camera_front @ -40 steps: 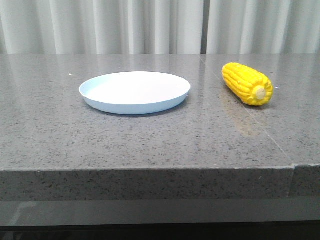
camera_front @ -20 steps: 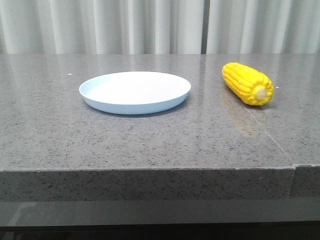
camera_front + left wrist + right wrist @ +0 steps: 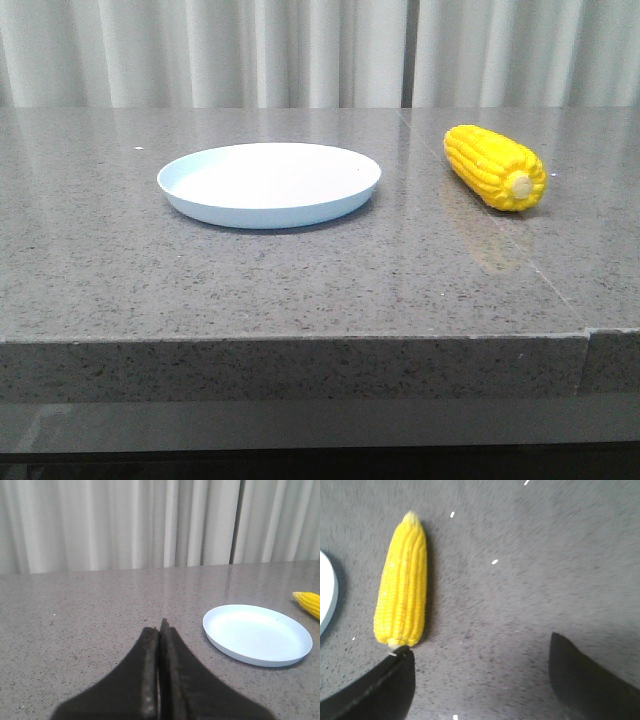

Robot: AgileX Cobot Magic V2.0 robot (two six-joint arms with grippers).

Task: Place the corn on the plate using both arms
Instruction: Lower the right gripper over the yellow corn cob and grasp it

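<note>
The robot's right gripper should next move to the middle of the yellow corn (image 3: 489,161) (image 3: 403,585), behind the corn's pale stub end, and close there.
The yellow corn (image 3: 496,166) lies on the grey stone table at the right, its pale stub end toward me. The pale blue-white plate (image 3: 270,184) sits empty at the table's middle left. Neither gripper shows in the front view. In the left wrist view my left gripper (image 3: 161,630) is shut and empty above bare table, with the plate (image 3: 257,635) and the corn's tip (image 3: 309,603) off to one side. In the right wrist view my right gripper (image 3: 480,647) is open above the table, one fingertip (image 3: 400,667) just before the corn's (image 3: 402,582) stub end, the plate's rim (image 3: 327,597) at the edge.
White curtains (image 3: 320,50) hang behind the table. A seam in the stone (image 3: 500,225) runs from the back toward the front right. The table's front edge (image 3: 300,340) is close to the camera.
</note>
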